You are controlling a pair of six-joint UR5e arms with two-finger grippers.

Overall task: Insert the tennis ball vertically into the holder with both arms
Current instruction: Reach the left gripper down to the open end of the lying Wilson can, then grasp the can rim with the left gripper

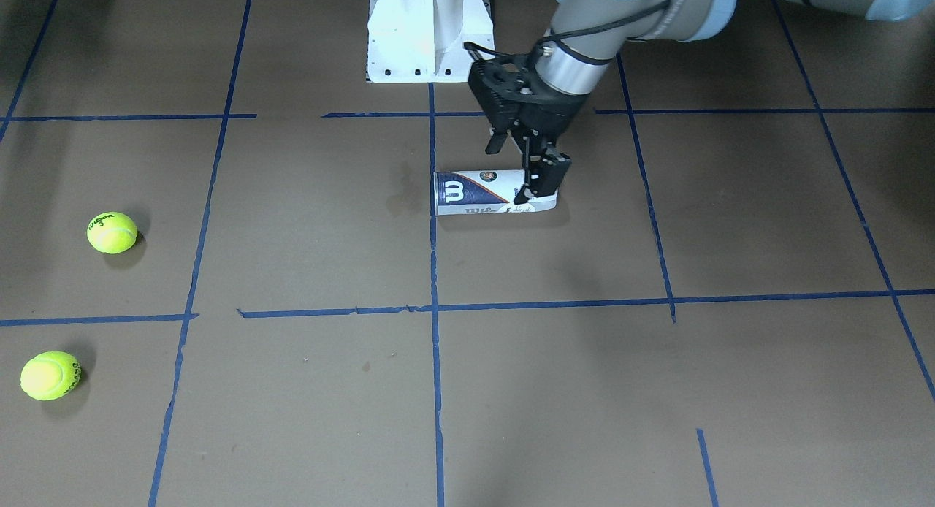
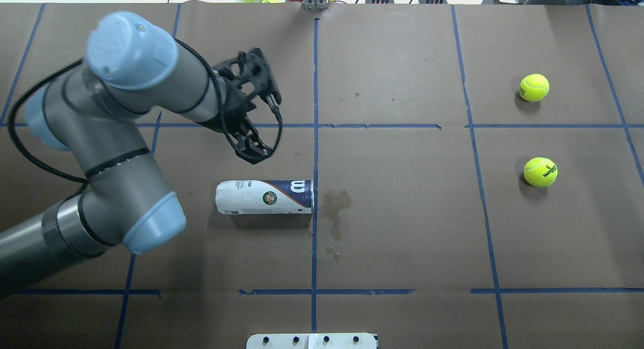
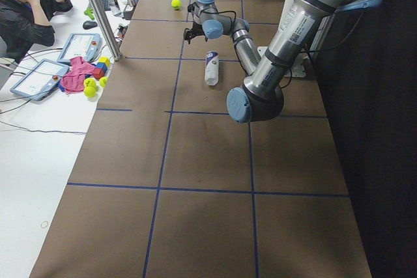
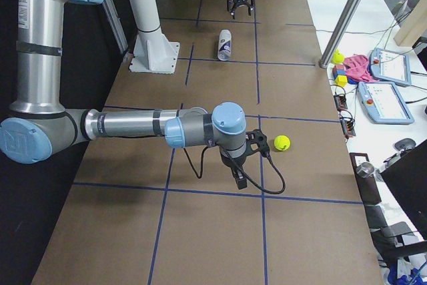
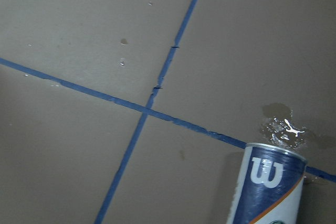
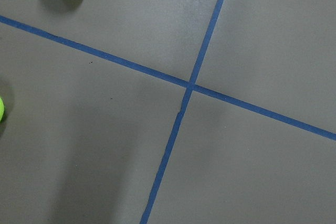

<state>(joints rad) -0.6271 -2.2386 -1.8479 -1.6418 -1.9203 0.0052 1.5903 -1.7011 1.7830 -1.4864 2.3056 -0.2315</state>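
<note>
The can's navy end (image 1: 451,193) (image 5: 270,170), around the big W beside the blue tape line, should have my left gripper closed on it next.
The holder (image 2: 264,197) is a clear can with a white and navy "W" label. It lies on its side on the brown paper near the middle line, also seen in the front view (image 1: 493,193) and the left wrist view (image 5: 268,187). My left gripper (image 2: 269,127) hangs open above the can's white end (image 1: 518,167), with nothing between its fingers. Two tennis balls (image 2: 534,87) (image 2: 540,172) rest on the robot's right half of the table. My right gripper (image 4: 243,165) shows only in the right side view, low near one ball (image 4: 282,142); I cannot tell whether it is open or shut.
The white pedestal base (image 1: 427,32) stands at the robot's side of the table. A wet stain (image 2: 334,203) marks the paper beside the can's mouth. A person (image 3: 26,4) sits at a desk past the far edge, with tablets and toys.
</note>
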